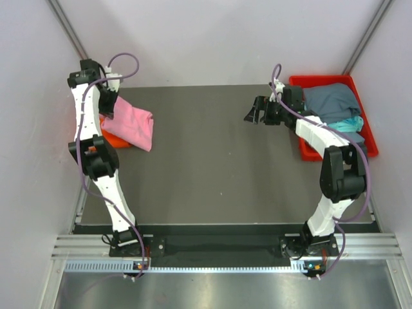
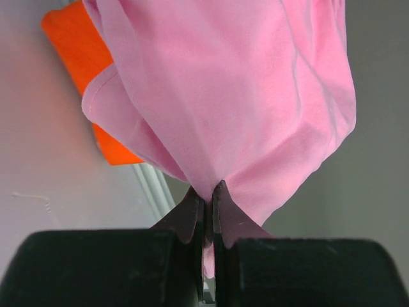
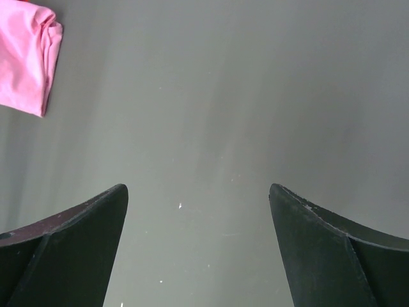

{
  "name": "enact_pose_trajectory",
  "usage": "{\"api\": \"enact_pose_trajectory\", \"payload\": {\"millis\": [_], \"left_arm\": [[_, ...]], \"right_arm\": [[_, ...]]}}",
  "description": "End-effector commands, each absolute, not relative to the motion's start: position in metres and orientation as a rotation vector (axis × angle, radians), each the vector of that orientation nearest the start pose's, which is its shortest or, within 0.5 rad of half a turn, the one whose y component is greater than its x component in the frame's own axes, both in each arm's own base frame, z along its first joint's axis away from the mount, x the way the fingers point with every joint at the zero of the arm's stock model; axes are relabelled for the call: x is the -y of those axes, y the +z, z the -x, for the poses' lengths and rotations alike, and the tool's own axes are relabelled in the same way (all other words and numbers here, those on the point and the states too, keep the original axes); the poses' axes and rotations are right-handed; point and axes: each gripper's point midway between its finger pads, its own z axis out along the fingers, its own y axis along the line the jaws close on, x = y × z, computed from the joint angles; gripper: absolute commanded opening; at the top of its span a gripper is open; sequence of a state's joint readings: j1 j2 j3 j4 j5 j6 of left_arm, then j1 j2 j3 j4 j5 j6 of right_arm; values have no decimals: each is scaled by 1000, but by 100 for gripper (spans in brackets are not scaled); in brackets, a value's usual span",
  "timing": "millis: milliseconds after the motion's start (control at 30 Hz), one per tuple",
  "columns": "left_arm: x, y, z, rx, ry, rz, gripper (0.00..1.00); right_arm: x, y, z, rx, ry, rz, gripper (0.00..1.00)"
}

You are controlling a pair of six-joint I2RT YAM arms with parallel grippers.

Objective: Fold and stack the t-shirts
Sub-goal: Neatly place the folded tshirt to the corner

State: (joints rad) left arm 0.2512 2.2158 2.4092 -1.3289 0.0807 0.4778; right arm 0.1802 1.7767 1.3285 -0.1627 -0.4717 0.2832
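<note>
My left gripper will put the light pink t-shirt, now bunched over the orange one, down and let go of it on top of the folded orange t-shirt [image 1: 102,129], next to the white wall.
My left gripper [image 2: 208,187] is shut on an edge of the light pink t-shirt [image 2: 230,83], which hangs bunched from it over the folded orange t-shirt [image 2: 70,38]. From above, the pink shirt [image 1: 132,123] lies at the table's far left on the orange one [image 1: 114,140], with the left gripper [image 1: 108,103] at its left edge. My right gripper [image 1: 256,111] is open and empty above bare table, its fingers [image 3: 77,224] wide apart. The grey-blue t-shirt [image 1: 329,100] and the teal one [image 1: 347,123] lie in the red tray.
The red plastic tray [image 1: 308,149] stands at the far right of the dark table [image 1: 212,167]. White walls close in the left, back and right sides. A metal rail [image 2: 153,185] runs along the table's left edge.
</note>
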Motion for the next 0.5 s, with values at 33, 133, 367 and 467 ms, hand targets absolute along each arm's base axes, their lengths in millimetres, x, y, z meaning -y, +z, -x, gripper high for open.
{"api": "enact_pose_trajectory", "payload": {"millis": [33,133,367,467], "left_arm": [[-144,253,-471,-2499,317,-357,0],[-150,262,-473,-2475,368,-342,0],[-157,273,-473,-2450,422,-333,0],[-160,279,-476,-2429,446,-325,0]], "right_arm": [[-172,185,-458,-2127,766,186,92],[-172,186,-457,-2125,768,185,92],[-174,184,-457,-2129,785,186,92],[-174,183,-457,-2128,788,184,92]]}}
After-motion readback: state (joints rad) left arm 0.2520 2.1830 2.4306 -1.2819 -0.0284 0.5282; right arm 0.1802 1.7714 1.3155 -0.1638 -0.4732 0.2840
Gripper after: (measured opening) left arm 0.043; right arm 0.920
